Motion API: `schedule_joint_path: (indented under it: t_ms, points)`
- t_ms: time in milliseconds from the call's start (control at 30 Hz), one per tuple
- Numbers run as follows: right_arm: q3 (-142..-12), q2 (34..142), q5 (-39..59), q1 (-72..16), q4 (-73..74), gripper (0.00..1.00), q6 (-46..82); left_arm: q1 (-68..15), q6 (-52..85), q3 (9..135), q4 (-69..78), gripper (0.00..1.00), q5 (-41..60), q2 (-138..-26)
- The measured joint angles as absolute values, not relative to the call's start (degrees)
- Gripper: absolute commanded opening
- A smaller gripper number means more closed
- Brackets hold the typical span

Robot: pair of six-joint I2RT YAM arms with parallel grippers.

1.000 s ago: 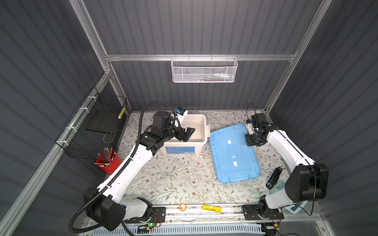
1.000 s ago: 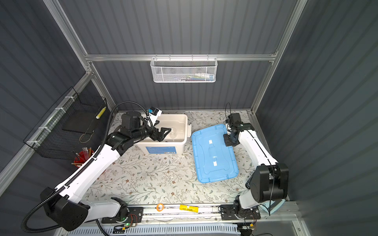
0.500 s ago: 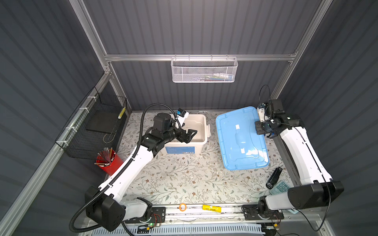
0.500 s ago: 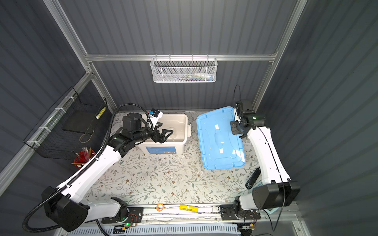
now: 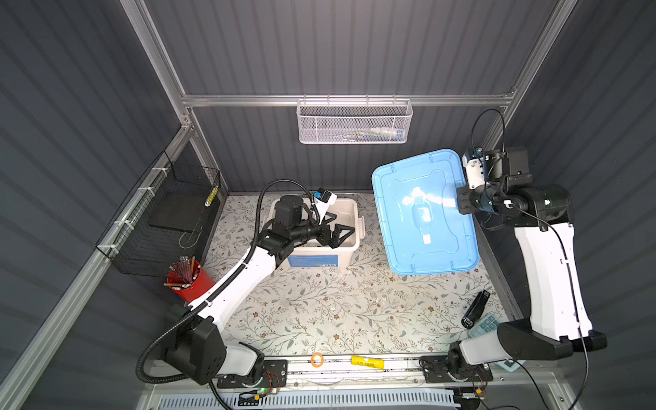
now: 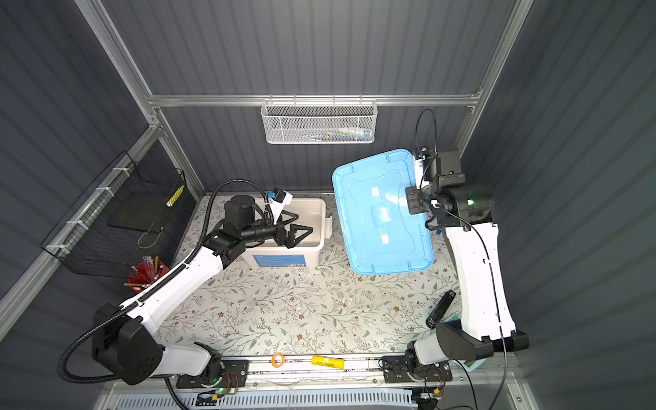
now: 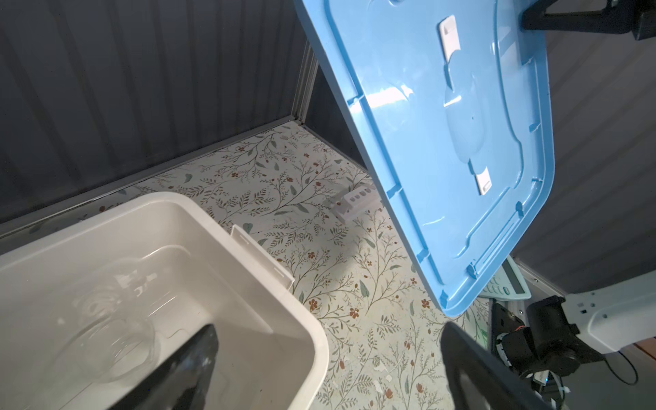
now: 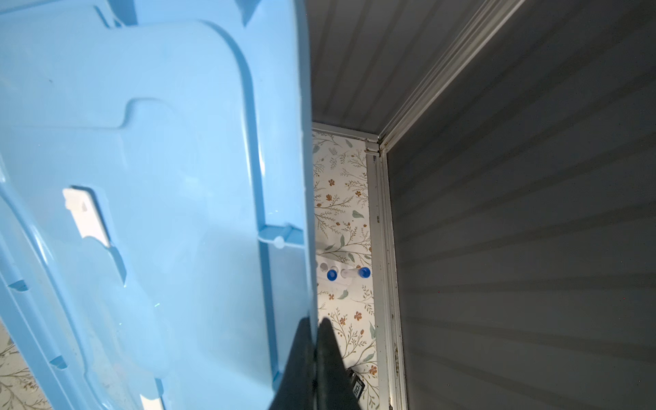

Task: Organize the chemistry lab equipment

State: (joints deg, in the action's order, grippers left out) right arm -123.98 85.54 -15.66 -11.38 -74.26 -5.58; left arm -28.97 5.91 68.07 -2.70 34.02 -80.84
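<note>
The robot's left gripper will grasp the pale blue lid by the middle of the lid's edge (image 5: pixel 381 216) (image 7: pixel 376 166) nearest the white bin.
My right gripper (image 8: pixel 316 340) is shut on the rim of a pale blue lid (image 5: pixel 422 213), holding it tilted in the air at the back right in both top views. Under the lid, a white holed rack (image 7: pixel 355 202) stands on the table with blue-capped tubes (image 8: pixel 332 274) in it. My left gripper (image 5: pixel 346 230) hangs open over the white bin (image 5: pixel 312 261), one finger inside and one past its rim, holding nothing. A clear round flask (image 7: pixel 106 319) lies in the bin. The rest of the equipment is hidden.
A red cup of sticks (image 5: pixel 186 280) stands at the left beside a black wire basket (image 5: pixel 170 213). A white mesh basket (image 5: pixel 353 122) hangs on the back wall. A black stapler (image 5: pixel 475 309) and a calculator (image 5: pixel 488 324) lie front right, by the right arm's base.
My right arm has lifted the blue lid off the table and carried it up toward the back right corner. The left gripper stays over the bin and has opened slightly wider.
</note>
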Motion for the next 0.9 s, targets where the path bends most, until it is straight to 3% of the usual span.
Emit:
schedule_joint_path:
  t_ms: [567, 733, 900]
  points:
    - [-129.8, 88.6, -12.6, -15.4, -78.1, 0.00, -5.1, -34.1, 15.8, 70.1, 16.5, 0.96, 41.2, -95.2]
    - [-129.8, 88.6, -12.3, -15.7, -78.2, 0.00, -5.0, -34.6, 17.9, 72.2, 19.4, 0.89, 41.7, -98.5]
    - [-129.1, 88.6, -11.7, -16.0, -77.8, 0.00, -4.8, -35.2, 19.5, 74.3, 22.5, 0.71, 42.7, -98.9]
